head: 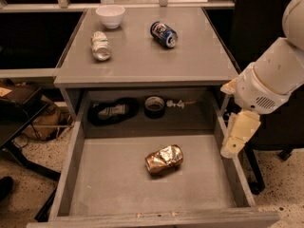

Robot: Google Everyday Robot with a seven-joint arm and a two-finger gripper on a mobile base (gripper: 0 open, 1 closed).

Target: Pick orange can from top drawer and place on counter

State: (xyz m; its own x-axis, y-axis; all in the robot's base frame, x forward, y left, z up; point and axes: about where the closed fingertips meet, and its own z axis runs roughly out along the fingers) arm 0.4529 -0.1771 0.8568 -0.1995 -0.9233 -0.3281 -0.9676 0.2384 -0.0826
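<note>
I should next move my gripper to the orange can's body [169, 156] in the drawer and close it there, toward the end nearer the white arm.
The orange can [164, 158], shiny, gold-orange and dented, lies on its side on the floor of the open top drawer [109, 184], a little right of the middle. The grey counter [142, 61] sits above and behind the drawer. My gripper [236, 139] hangs down from the white arm at the right. It is above the drawer's right wall, to the right of the can and apart from it. It holds nothing that I can see.
On the counter stands a white bowl [110, 15], and a silver-white can [100, 45] and a blue can [164, 34] lie on their sides. At the drawer's back lie a black bundle [111, 111], a black tape roll [154, 106] and a small object [178, 103]. Dark furniture flanks the cabinet.
</note>
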